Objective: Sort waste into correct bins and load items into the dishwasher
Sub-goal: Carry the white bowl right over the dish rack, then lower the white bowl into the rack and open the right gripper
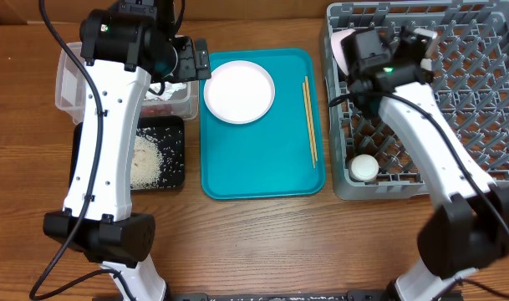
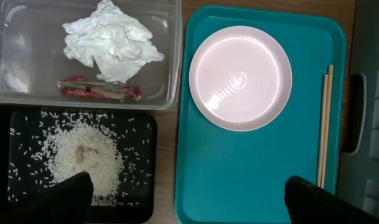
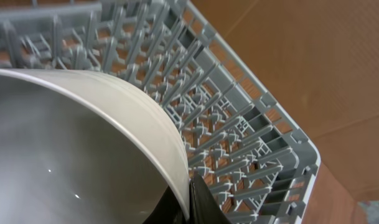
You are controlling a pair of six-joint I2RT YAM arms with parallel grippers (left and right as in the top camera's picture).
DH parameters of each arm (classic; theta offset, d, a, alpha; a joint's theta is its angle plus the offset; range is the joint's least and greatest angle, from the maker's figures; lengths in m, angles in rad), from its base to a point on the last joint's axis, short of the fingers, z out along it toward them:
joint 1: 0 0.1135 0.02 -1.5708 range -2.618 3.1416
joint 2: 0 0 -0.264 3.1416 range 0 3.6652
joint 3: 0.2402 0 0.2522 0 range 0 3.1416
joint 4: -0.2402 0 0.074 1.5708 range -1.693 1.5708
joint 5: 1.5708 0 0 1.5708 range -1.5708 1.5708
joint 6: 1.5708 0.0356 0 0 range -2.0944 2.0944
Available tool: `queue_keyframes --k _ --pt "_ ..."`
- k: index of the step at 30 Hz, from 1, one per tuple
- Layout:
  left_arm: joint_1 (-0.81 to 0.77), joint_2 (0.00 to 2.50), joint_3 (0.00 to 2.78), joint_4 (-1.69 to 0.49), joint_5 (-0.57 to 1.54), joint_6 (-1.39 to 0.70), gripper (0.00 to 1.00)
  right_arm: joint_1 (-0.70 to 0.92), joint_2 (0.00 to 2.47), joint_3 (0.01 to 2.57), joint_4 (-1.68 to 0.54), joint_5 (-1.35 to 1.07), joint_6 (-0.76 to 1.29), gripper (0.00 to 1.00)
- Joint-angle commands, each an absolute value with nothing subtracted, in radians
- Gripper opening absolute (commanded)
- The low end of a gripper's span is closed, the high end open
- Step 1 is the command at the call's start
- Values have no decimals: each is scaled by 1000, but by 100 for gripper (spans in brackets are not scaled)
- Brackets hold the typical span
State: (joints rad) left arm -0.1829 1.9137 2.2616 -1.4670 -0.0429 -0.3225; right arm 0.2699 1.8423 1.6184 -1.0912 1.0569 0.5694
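Observation:
I should let go of the white bowl, now held over the middle of the rack's far half, with my right gripper in the rack (image 1: 369, 92), between the pink cup and the small white cup.
My right gripper (image 3: 190, 186) is shut on the rim of a white bowl (image 3: 83, 143), held on edge over the middle of the far half of the grey dish rack (image 1: 488, 100). A small white cup (image 1: 363, 167) stands in the rack's near left corner. My left gripper (image 2: 189, 193) hangs open and empty above the gap between the clear tub and the teal tray (image 2: 251, 168). The white plate (image 2: 240, 78) and two chopsticks (image 2: 324, 124) lie on the teal tray. The napkin (image 2: 111, 40) and red wrapper (image 2: 99, 90) are in the clear tub (image 2: 27, 62). Rice (image 2: 83, 158) is heaped in the black tray.
The teal tray (image 1: 262, 167) lies between the bins on the left and the dish rack on the right. The left arm (image 1: 112, 125) reaches over the black tray and tub. Bare wooden table (image 1: 279, 242) runs along the near side.

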Motion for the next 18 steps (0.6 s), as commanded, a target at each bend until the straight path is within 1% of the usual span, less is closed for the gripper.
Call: queue_keyframes --k 1,9,18 --pt "-182 1909 2278 -1465 -59 -330 100 277 1876 1637 -1077 1111 567 4" --pt "-182 1909 2278 -1465 -59 -330 100 313 1924 1637 -984 1114 568 4" --pt "-182 1909 2278 -1465 -59 -329 100 313 1966 1635 -986 1193 569 4"
